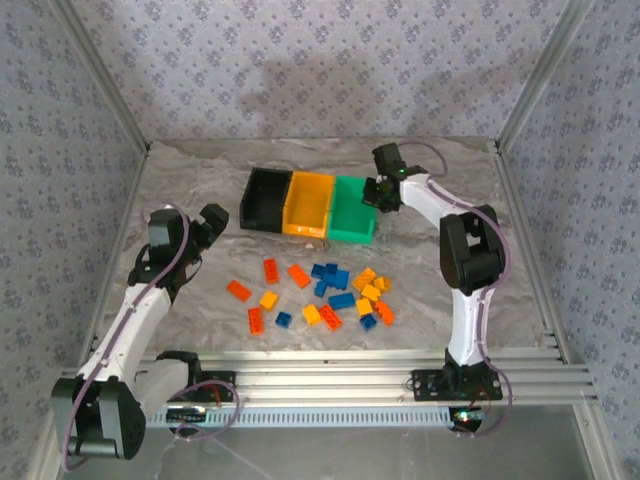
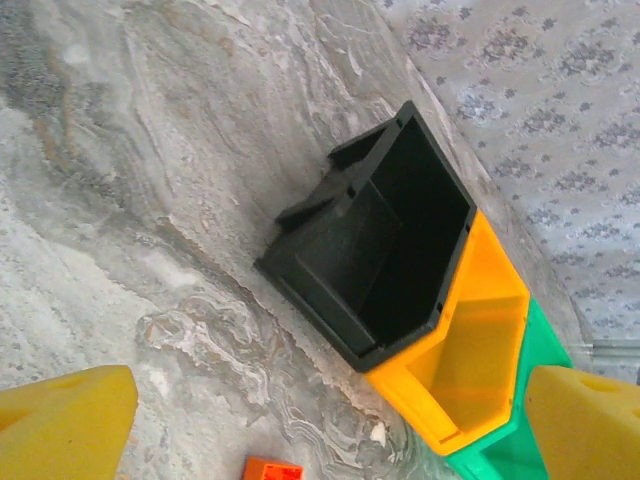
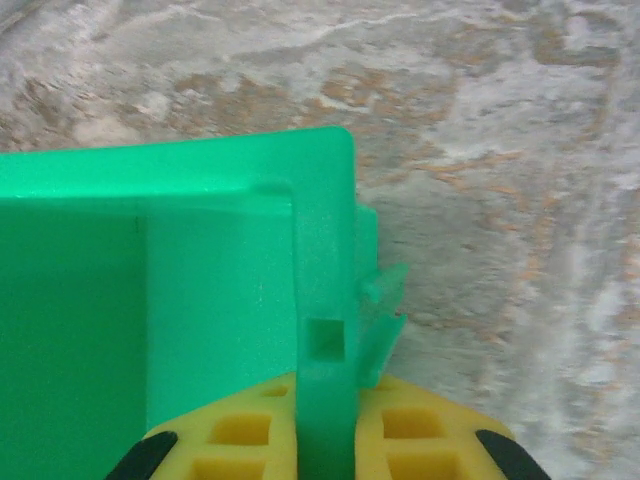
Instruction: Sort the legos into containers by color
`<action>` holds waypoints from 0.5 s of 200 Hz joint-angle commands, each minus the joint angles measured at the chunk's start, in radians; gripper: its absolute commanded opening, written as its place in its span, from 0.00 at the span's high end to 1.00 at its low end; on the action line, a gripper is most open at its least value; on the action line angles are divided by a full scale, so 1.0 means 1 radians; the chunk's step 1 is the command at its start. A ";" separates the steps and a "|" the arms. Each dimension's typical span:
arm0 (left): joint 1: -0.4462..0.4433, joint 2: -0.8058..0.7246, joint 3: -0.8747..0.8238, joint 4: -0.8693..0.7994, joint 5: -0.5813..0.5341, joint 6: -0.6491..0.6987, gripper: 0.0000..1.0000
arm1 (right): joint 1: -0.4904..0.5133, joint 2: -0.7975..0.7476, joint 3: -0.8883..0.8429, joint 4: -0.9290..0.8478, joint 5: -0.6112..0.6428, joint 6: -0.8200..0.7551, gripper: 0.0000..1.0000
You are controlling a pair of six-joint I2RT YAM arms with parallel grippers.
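Note:
The robot's right gripper should release the green bin on the table (image 1: 367, 231) close behind the blue and yellow-orange legos.
Black (image 1: 262, 200), yellow-orange (image 1: 308, 205) and green (image 1: 350, 215) bins stand side by side at mid table. Several red-orange, yellow-orange and blue legos (image 1: 320, 290) lie scattered in front of them. My right gripper (image 1: 383, 195) is at the green bin's right wall; in the right wrist view its yellow fingers (image 3: 230, 435) are shut on that green wall (image 3: 322, 270), one on each side. My left gripper (image 1: 210, 225) hovers left of the black bin, open and empty (image 2: 330, 415), facing the black bin (image 2: 400, 240), with a red-orange lego (image 2: 272, 468) below it.
The marbled tabletop (image 1: 200, 180) is bounded by patterned walls and metal frame posts. An aluminium rail (image 1: 320, 365) runs along the near edge by the arm bases. Bare table lies left of the black bin and right of the green one.

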 commanded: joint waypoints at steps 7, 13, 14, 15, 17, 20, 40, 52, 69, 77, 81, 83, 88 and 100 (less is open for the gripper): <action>-0.012 -0.006 0.021 -0.031 0.044 0.028 0.00 | -0.037 -0.080 -0.066 -0.049 -0.141 -0.211 1.00; -0.014 -0.008 0.018 -0.030 0.045 0.028 0.01 | -0.046 -0.086 -0.080 -0.049 -0.156 -0.227 1.00; -0.015 -0.008 0.017 -0.030 0.045 0.028 0.01 | -0.047 -0.087 -0.082 -0.048 -0.158 -0.229 1.00; -0.015 -0.008 0.017 -0.030 0.045 0.027 0.00 | -0.049 -0.088 -0.084 -0.048 -0.159 -0.232 1.00; -0.015 -0.008 0.015 -0.029 0.046 0.026 0.00 | -0.052 -0.091 -0.089 -0.047 -0.160 -0.237 1.00; -0.016 -0.008 0.014 -0.031 0.048 0.027 0.00 | -0.057 -0.095 -0.096 -0.047 -0.163 -0.244 1.00; -0.021 -0.014 0.006 -0.034 0.048 0.027 0.00 | -0.072 -0.123 -0.146 -0.040 -0.187 -0.277 1.00; -0.024 -0.018 0.003 -0.036 0.048 0.028 0.01 | -0.078 -0.137 -0.171 -0.032 -0.192 -0.291 1.00; -0.028 -0.021 -0.002 -0.040 0.045 0.028 0.01 | -0.079 -0.150 -0.195 -0.028 -0.194 -0.299 1.00; -0.028 -0.022 -0.003 -0.045 0.046 0.028 0.00 | -0.081 -0.153 -0.203 -0.026 -0.188 -0.296 1.00; -0.029 -0.022 -0.003 -0.045 0.045 0.027 0.01 | -0.082 -0.155 -0.209 -0.024 -0.186 -0.292 1.00; -0.029 -0.022 -0.004 -0.045 0.045 0.028 0.01 | -0.081 -0.157 -0.213 -0.022 -0.183 -0.290 1.00; -0.029 -0.022 -0.006 -0.048 0.041 0.028 0.01 | -0.081 -0.159 -0.218 -0.019 -0.176 -0.283 1.00; -0.029 -0.024 -0.008 -0.055 0.038 0.028 0.01 | -0.079 -0.165 -0.231 -0.015 -0.147 -0.256 1.00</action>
